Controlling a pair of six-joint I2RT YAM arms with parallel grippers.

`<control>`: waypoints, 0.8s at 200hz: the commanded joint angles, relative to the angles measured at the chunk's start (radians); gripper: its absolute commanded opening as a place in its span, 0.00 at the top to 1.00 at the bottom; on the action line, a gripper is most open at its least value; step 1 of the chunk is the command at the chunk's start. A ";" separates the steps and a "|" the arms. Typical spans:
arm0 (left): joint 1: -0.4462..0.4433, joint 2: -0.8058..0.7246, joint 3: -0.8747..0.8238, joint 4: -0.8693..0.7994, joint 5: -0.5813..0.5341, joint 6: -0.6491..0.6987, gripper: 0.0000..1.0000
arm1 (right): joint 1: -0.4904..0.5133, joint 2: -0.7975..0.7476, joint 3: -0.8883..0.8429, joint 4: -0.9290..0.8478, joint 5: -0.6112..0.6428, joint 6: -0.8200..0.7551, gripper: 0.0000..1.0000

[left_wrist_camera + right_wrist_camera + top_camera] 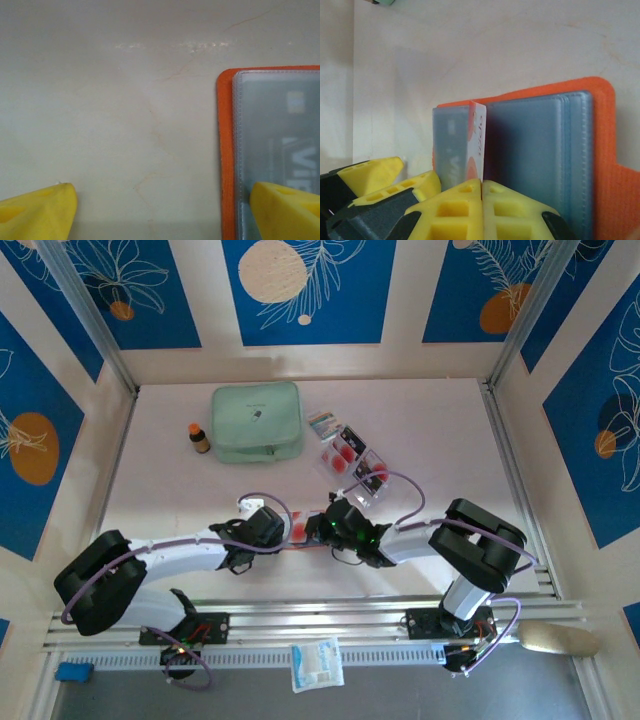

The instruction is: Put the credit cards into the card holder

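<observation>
The card holder's clear end sleeve (287,531) (454,149) is beside my left gripper. My right gripper will let go of the credit card in it.
The orange-red card holder (600,130) lies open on the table, its greyish clear sleeves (535,150) facing up. My right gripper (483,182) is shut on a credit card (476,137), held edge-on and upright over the left sleeves. My left gripper (162,210) is open low over the table. One of its fingers (285,207) is over the holder's sleeve beside the orange edge (227,150), the other (37,210) over bare table. From above, both grippers (265,527) (335,523) meet at the holder (300,528). More credit cards (347,451) lie further back.
A mint-green zip pouch (256,421) sits at the back, with a small brown bottle (200,438) to its left and a striped packet (322,423) to its right. A white packet (317,664) lies on the rail near the arm bases.
</observation>
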 commanded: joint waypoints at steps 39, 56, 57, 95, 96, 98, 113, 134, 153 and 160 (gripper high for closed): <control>0.008 -0.004 -0.022 -0.022 -0.008 -0.007 0.10 | 0.018 -0.001 -0.026 -0.033 0.019 0.025 1.00; 0.008 -0.004 -0.023 -0.022 -0.007 -0.008 0.10 | 0.022 -0.006 -0.031 -0.035 0.026 0.030 1.00; 0.008 -0.004 -0.022 -0.022 -0.007 -0.008 0.10 | 0.023 -0.006 -0.031 -0.036 0.026 0.030 1.00; 0.008 -0.004 -0.023 -0.021 -0.005 -0.008 0.10 | 0.028 -0.020 -0.033 -0.056 0.039 0.033 1.00; 0.009 -0.004 -0.024 -0.021 -0.005 -0.008 0.10 | 0.028 -0.020 -0.032 -0.057 0.038 0.034 1.00; 0.009 -0.004 -0.023 -0.021 -0.006 -0.009 0.10 | 0.027 -0.021 -0.033 -0.058 0.038 0.035 1.00; 0.008 -0.004 -0.023 -0.021 -0.006 -0.007 0.10 | 0.031 -0.022 -0.035 -0.065 0.041 0.039 1.00; 0.008 -0.004 -0.023 -0.021 -0.006 -0.008 0.10 | 0.031 -0.016 -0.031 -0.071 0.038 0.045 1.00; 0.008 -0.005 -0.024 -0.020 -0.006 -0.009 0.10 | 0.031 -0.005 -0.024 -0.078 0.029 0.053 1.00; 0.008 -0.006 -0.023 -0.021 -0.006 -0.009 0.10 | 0.032 0.000 -0.021 -0.080 0.027 0.055 1.00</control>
